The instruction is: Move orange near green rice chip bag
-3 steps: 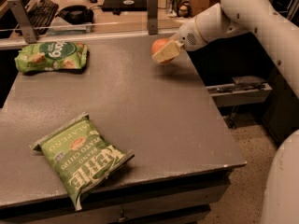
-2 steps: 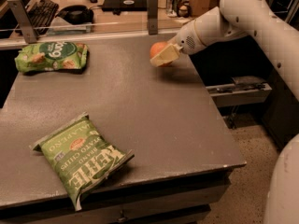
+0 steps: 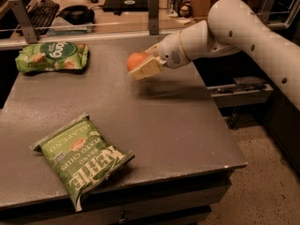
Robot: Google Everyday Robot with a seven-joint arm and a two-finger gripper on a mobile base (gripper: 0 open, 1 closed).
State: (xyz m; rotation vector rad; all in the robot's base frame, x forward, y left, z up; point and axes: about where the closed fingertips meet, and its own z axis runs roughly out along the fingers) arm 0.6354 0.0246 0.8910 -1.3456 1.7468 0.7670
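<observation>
Next, I set the orange on the grey table (image 3: 88, 60), against the green rice chip bag's end nearest my gripper.
The orange (image 3: 135, 60) is a small round fruit held in my gripper (image 3: 142, 63), above the far middle of the grey table (image 3: 178, 125). The gripper's cream fingers (image 3: 149, 68) are shut on the orange, and the white arm reaches in from the right. The green rice chip bag (image 3: 51, 56) lies flat at the table's far left corner, well to the left of the orange.
A green Kettle potato chip bag (image 3: 82, 157) lies near the table's front left. A rail with posts (image 3: 153, 7) runs along the far edge, with a desk, keyboard and cans behind it. The table's right edge drops to the floor.
The gripper has carried the orange leftward over the table, toward the rice chip bag. Both bags have stayed put.
</observation>
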